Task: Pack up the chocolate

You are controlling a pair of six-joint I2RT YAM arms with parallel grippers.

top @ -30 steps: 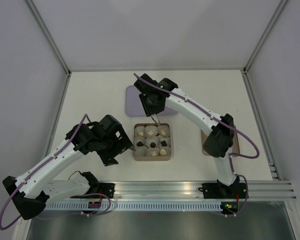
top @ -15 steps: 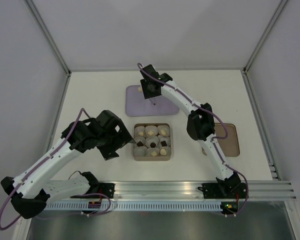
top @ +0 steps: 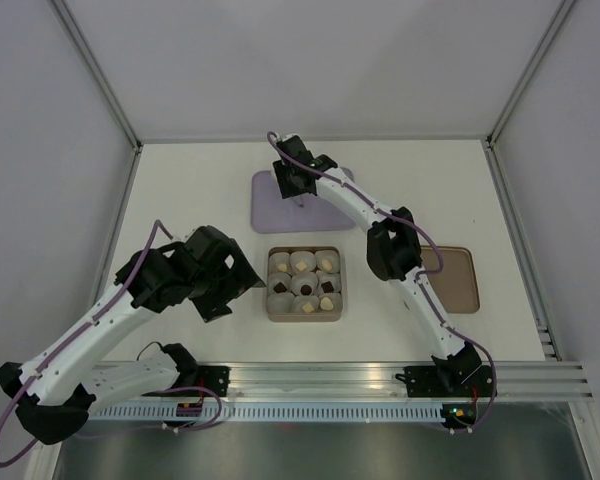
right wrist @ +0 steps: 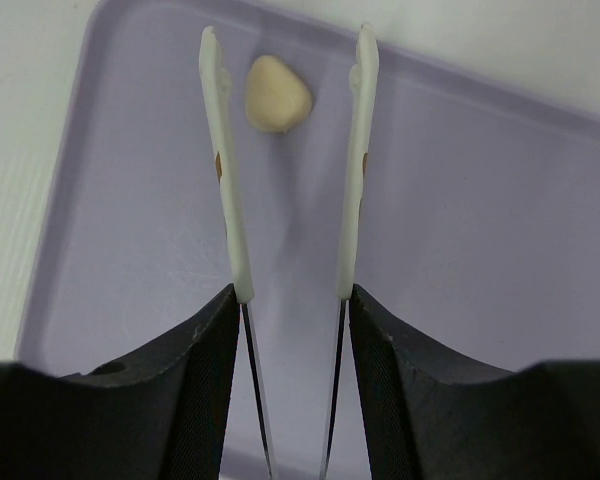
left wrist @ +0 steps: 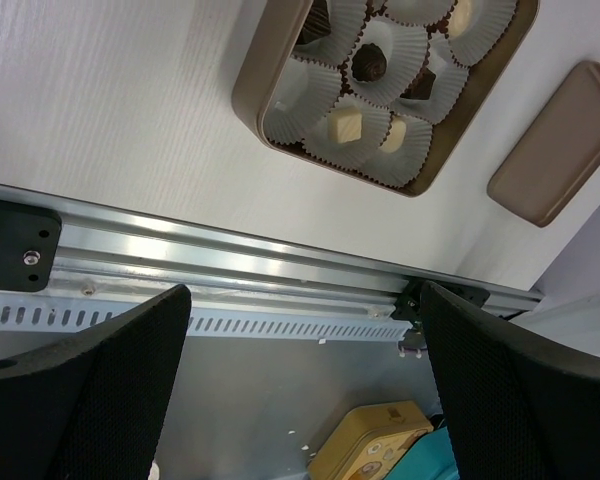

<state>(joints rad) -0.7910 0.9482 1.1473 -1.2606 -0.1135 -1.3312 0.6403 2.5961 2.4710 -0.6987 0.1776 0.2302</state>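
I should use my right gripper to release the lone cream chocolate in the empty near corner cup of the tan box (top: 281, 304).
The tan box (top: 271, 313) of white paper cups holds several chocolates, cream ones (top: 327, 263) and dark ones (top: 280, 287); it also shows in the left wrist view (left wrist: 248, 92). My right gripper (top: 294, 181) (right wrist: 290, 300) is shut on the silver tongs (right wrist: 226, 190) over the purple tray (top: 270, 212) (right wrist: 480, 250). The tongs' white tips stand apart on either side of a lone cream chocolate (right wrist: 277, 93), without touching it. My left gripper (top: 248, 284) (left wrist: 302, 295) is open and empty, just left of the box.
The tan box lid (top: 462, 281) (left wrist: 555, 150) lies right of the box. The metal rail (left wrist: 230, 260) runs along the near table edge, with a yellow tin (left wrist: 380, 452) below it. White walls close in the table on three sides.
My right arm has swung the tongs from over the box back to the purple tray's left end. My left arm has drawn back slightly to the left.
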